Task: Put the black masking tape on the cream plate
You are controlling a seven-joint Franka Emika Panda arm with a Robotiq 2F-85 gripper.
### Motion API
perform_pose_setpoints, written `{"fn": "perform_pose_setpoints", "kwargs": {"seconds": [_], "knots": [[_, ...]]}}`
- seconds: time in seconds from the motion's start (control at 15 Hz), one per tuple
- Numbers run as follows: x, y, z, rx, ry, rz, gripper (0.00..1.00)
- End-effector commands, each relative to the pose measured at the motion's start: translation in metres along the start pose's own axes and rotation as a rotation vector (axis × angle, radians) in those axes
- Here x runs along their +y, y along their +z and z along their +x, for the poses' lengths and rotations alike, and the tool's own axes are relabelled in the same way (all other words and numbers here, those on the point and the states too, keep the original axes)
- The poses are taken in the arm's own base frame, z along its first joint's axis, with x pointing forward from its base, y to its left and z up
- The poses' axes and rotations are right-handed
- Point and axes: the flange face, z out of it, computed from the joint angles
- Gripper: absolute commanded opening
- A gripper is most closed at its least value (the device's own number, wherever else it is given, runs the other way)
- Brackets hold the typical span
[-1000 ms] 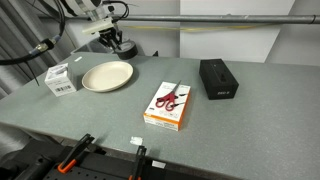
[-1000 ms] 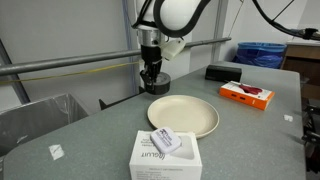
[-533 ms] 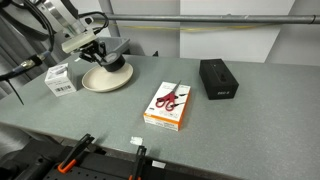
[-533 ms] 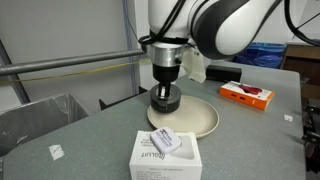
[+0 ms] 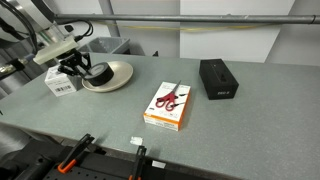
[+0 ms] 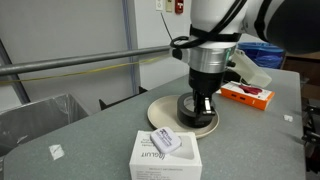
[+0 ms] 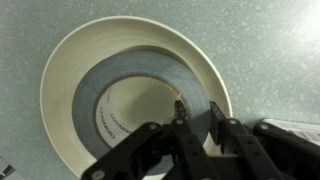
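Observation:
Next, my gripper lets go of the black masking tape just outward of the middle of the cream plate point(image 5: 111, 73) point(image 7: 110, 130), toward the plate's far rim.
The cream plate point(image 5: 112, 70) lies at the back of the table; it also shows in an exterior view point(image 6: 160, 108) and fills the wrist view point(image 7: 68, 60). The black masking tape point(image 7: 130, 72), a dark ring with a lighter core, is held over the plate, off its middle. My gripper point(image 7: 197, 118) is shut on the ring's wall, one finger inside the core and one outside. In both exterior views the gripper point(image 5: 78, 72) point(image 6: 200, 104) holds the tape point(image 6: 190, 110) a little above the plate. I cannot tell whether the tape touches the plate.
A white box point(image 5: 60, 82) point(image 6: 165, 155) stands right beside the plate. The scissors package point(image 5: 170, 103) point(image 6: 247, 94) lies mid-table. A rectangular black box point(image 5: 218, 78) stands farther off. Clamps point(image 5: 75, 150) are on the front edge.
My gripper carried the tape from behind the plate to over the plate, and still holds it above the plate. The grip has stayed shut.

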Motion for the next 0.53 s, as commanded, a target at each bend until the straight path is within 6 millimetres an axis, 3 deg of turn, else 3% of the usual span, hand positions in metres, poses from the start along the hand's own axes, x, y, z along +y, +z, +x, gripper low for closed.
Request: {"fn": "perform_pose_setpoints", "kwargs": {"seconds": [0.0, 0.27, 0.47], "knots": [[0.007, -0.025, -0.015, 0.035, 0.022, 0.030, 0.06], [0.017, -0.031, -0.009, 0.052, 0.057, 0.034, 0.06], [0.029, -0.024, 0.002, 0.047, 0.075, 0.026, 0.06]]}}
